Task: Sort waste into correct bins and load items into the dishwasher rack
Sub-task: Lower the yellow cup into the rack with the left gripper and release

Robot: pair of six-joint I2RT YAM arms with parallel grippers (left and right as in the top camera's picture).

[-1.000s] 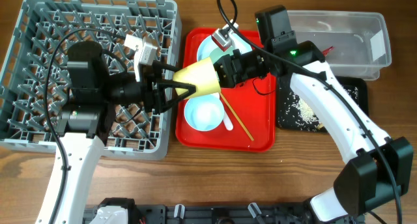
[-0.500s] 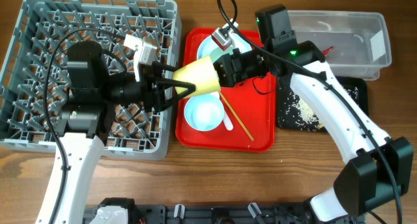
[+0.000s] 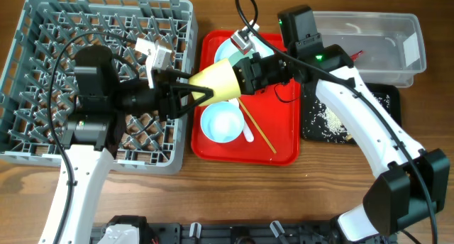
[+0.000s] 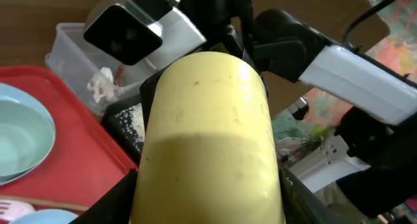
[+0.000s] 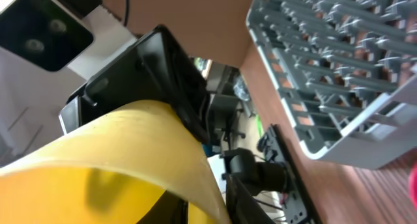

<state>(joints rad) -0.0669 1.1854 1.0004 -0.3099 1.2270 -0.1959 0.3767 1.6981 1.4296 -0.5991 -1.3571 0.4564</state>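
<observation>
The robot's left gripper will release the small yellow cup, now hanging between rack and red tray, among the front pegs of the grey dishwasher rack (image 3: 119, 123).
The small yellow cup (image 3: 216, 81) hangs on its side above the gap between the grey dishwasher rack (image 3: 42, 31) and the red serving tray (image 3: 284, 148). My right gripper (image 3: 245, 74) is shut on its rim, one finger inside and one outside (image 5: 215, 201). My left gripper (image 3: 202, 93) is at the cup's narrow base, with its fingers against both sides (image 4: 207, 185). The cup fills the lower middle of the left wrist view (image 4: 208, 133). A pale bowl (image 3: 221, 123), a chopstick (image 3: 259, 130) and a white fork (image 3: 247, 134) lie on the red tray.
A clear tub (image 3: 369, 31) at the back right holds a red wrapper (image 3: 357, 54) and a white scrap (image 4: 101, 87). A black tray (image 3: 386, 102) with rice crumbs (image 3: 326, 120) lies in front of it. Another pale dish (image 3: 223, 49) sits at the red tray's back.
The left gripper's lower finger has come up slightly against the cup. The cup and the right arm have shifted only a little up and left.
</observation>
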